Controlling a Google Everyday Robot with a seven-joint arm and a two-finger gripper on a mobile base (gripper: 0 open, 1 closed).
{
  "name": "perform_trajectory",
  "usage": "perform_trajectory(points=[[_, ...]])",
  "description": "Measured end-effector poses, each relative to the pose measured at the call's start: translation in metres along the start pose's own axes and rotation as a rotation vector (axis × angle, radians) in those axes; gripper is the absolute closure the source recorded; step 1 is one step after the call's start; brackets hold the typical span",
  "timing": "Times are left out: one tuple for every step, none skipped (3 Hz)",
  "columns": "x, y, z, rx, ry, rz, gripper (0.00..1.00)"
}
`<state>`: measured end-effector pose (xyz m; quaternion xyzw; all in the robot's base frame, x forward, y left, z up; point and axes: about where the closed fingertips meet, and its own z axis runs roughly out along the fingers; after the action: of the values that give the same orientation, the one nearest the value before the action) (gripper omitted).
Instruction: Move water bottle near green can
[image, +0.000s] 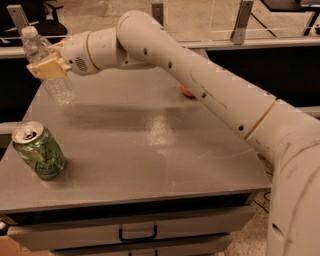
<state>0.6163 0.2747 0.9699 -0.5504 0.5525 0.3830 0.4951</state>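
Observation:
Next, my gripper sets the water bottle free on the grey table (77, 140), at a spot close behind the green can, toward the middle of the table.
The water bottle (50, 70) is clear ribbed plastic with a white cap. It hangs tilted above the far left part of the grey table (150, 150). My gripper (49, 67) is shut on the water bottle around its middle, with a tan finger pad (47, 69) across the front. The green can (39, 151) with pale swirls and a silver top stands upright at the table's front left, below and in front of the bottle, well apart from it.
An orange object (186, 92) lies at the table's far side, mostly hidden behind my arm. A drawer with a dark handle (137, 233) sits under the table front. A railing with metal posts (240, 22) runs behind the table.

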Motion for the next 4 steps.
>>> perform_trajectory(points=[[-0.007, 0.018, -0.017, -0.009, -0.008, 0.027, 1.0], [-0.001, 0.041, -0.034, -0.025, -0.014, 0.082, 1.0], [0.013, 0.063, -0.048, -0.082, -0.006, 0.127, 1.0], [0.024, 0.081, -0.058, -0.148, 0.01, 0.163, 0.82]])
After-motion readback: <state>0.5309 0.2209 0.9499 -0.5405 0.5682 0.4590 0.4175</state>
